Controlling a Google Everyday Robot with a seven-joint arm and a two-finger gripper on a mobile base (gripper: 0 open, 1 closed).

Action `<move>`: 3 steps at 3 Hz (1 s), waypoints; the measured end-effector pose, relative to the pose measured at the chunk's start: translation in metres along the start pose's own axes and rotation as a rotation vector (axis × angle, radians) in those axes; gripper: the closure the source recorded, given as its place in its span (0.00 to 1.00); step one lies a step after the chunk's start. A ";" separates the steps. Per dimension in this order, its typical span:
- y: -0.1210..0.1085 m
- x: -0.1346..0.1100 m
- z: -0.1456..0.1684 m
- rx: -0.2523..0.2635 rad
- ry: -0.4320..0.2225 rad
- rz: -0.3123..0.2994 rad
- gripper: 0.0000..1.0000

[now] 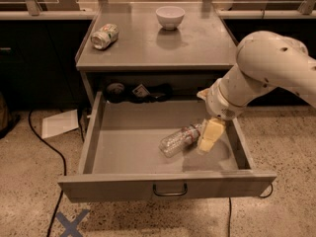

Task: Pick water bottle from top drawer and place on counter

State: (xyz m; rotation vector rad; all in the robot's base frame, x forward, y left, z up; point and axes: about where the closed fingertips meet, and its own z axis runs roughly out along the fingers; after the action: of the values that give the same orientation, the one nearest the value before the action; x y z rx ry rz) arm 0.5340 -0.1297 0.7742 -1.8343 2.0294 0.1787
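Note:
Next, I move my gripper from the end with the cap to the middle of the water bottle (181, 138) in the drawer and close it there.
The water bottle (179, 140) lies on its side in the open top drawer (94, 135), right of the middle, with its capped end pointing up and right. My gripper (210, 135) hangs from the white arm into the drawer's right part, right at the bottle's capped end, and overlaps it in this view. The counter (148, 46) stands above and behind the drawer. The drawer's loop handle (170, 190) is on the front panel.
A green-white dented soda can (104, 36) lies at the counter's left and a white bowl (170, 17) stands at its back. Dark items (140, 92) sit in the gap behind the drawer. A paper (59, 123), a cable and a blue tape cross (71, 223) lie on the floor.

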 end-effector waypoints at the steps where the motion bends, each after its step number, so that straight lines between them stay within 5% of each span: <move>1: -0.012 -0.018 0.025 -0.001 -0.045 -0.036 0.00; 2: -0.017 -0.028 0.051 0.001 -0.082 -0.054 0.00; 3: -0.006 -0.028 0.115 -0.047 -0.124 -0.053 0.00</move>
State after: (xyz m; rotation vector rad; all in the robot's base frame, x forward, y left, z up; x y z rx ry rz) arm 0.5654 -0.0643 0.6804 -1.8545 1.9057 0.3198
